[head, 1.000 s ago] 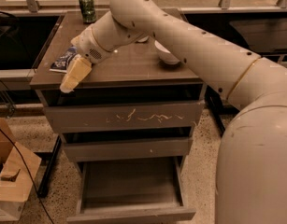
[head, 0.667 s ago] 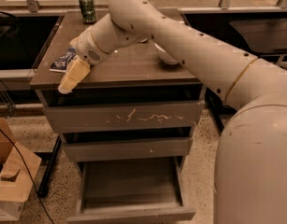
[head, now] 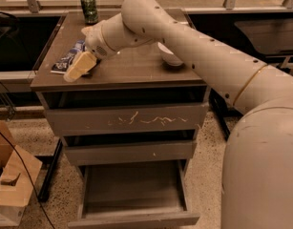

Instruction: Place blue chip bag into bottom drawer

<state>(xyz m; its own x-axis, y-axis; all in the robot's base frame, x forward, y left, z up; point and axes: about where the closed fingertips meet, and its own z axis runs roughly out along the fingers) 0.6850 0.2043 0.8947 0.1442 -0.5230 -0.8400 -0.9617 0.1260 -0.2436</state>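
My gripper needs to next move down onto the middle of the blue chip bag (head: 77, 54) and close there, between the two ends of the bag.
The blue chip bag (head: 66, 58) lies flat on the cabinet top (head: 131, 68) near its left edge, partly hidden behind my gripper. My gripper (head: 79, 67) hangs just over the bag's right end, its cream fingers pointing down and left toward the front-left corner. The bottom drawer (head: 134, 190) is pulled out, its bare grey inside showing.
A green can (head: 89, 7) stands at the back left of the top. A white bowl (head: 169, 56) sits partly hidden under my forearm. The scratched top drawer front (head: 127, 119) and the middle drawer (head: 129, 151) are closed. Cardboard boxes (head: 12, 185) and a cable lie on the floor at left.
My gripper has shifted slightly back and right, staying over the bag's right end. The bag has not moved.
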